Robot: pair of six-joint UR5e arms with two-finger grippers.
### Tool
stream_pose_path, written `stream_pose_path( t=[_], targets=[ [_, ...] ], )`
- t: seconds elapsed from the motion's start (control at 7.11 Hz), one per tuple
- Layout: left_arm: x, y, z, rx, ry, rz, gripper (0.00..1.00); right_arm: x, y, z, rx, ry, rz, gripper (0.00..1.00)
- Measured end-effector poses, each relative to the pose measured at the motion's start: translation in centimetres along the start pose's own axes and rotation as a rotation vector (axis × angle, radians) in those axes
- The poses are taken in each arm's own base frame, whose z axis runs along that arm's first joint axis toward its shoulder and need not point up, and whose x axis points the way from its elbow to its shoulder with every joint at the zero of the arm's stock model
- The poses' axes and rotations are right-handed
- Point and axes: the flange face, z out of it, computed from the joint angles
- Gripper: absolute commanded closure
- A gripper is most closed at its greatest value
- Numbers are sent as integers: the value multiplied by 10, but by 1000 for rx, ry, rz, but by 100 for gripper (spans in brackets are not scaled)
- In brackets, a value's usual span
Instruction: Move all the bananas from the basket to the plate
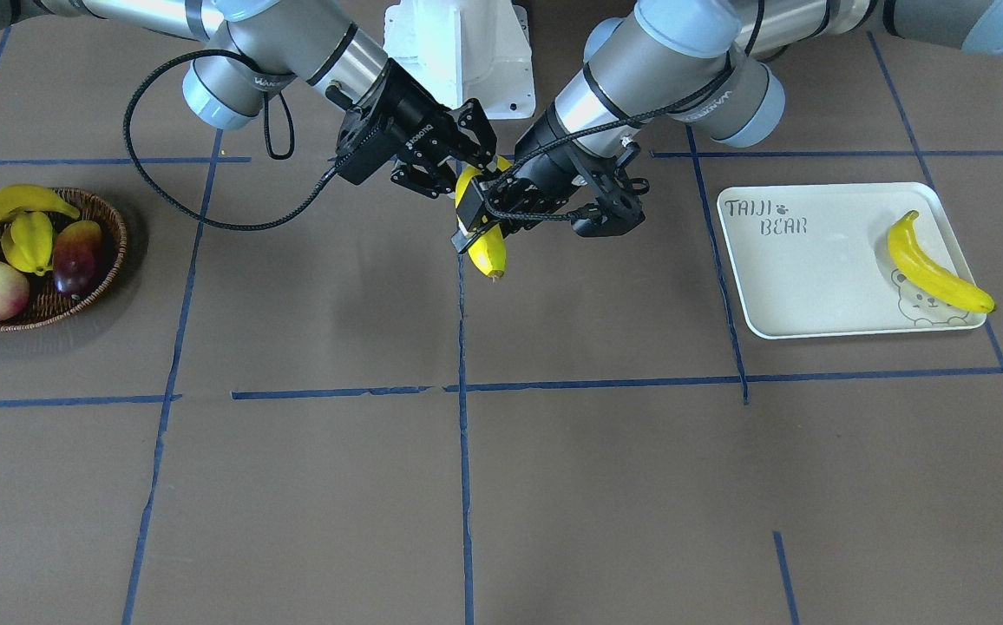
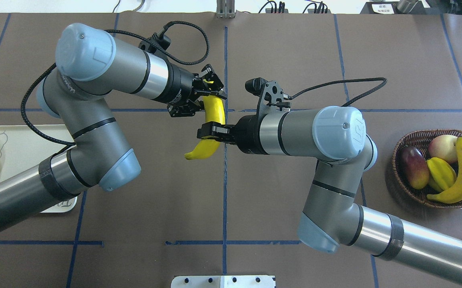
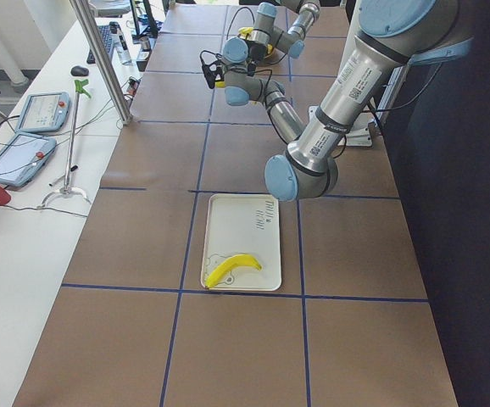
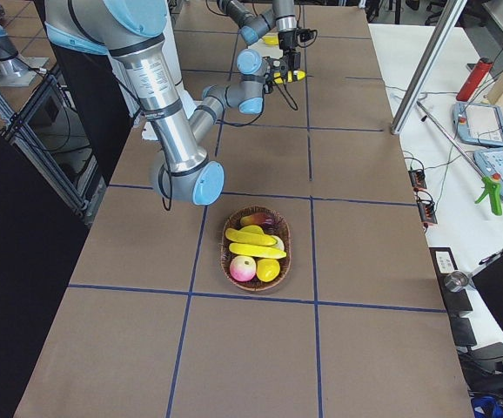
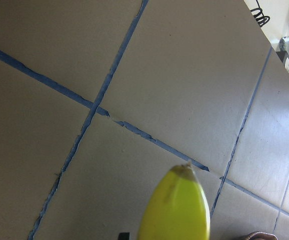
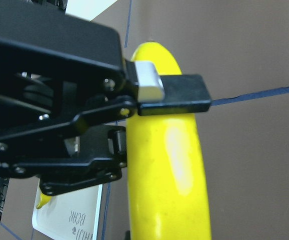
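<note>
I need to put the banana down on the cream plate (image 1: 914, 276), against the outer curve of the banana lying there, with my left gripper.
A yellow banana (image 1: 486, 247) hangs in mid-air over the table's middle, between both grippers. My left gripper (image 2: 214, 90) is shut on its far end, and my right gripper (image 2: 209, 134) is shut on its middle. In the right wrist view a finger (image 6: 179, 95) of the left gripper presses against the banana (image 6: 174, 165). Its tip shows in the left wrist view (image 5: 177, 210). One banana (image 1: 931, 269) lies on the cream plate (image 1: 814, 278). Two bananas (image 2: 461, 172) lie in the wicker basket (image 2: 395, 160) on my right.
The basket also holds a starfruit (image 2: 441, 172), a red-purple mango (image 2: 414, 167) and a pink-yellow apple (image 2: 443, 146). The white robot base (image 1: 458, 52) stands behind the grippers. Blue tape lines cross the brown table.
</note>
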Motion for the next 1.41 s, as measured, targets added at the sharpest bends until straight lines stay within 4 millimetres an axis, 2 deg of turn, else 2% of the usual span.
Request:
stream_pose_path(
  t=[0.56, 0.84, 0.98, 1.12, 1.41],
  targets=[
    [-3, -4, -4, 7, -1, 2, 100, 0, -12, -7, 18, -4, -5, 0],
    [-14, -23, -12, 32, -14, -11, 100, 2, -23, -13, 27, 4, 2, 0],
    [-30, -44, -20, 59, -36, -31, 100, 6, -34, -17, 14, 39, 13, 0],
    [-54, -73, -32, 97, -78, -59, 100, 13, -52, -23, -14, 100, 34, 0],
    [-99, -134, -67, 199, -210, -125, 100, 37, -90, -39, -37, 259, 74, 0]
  ],
)
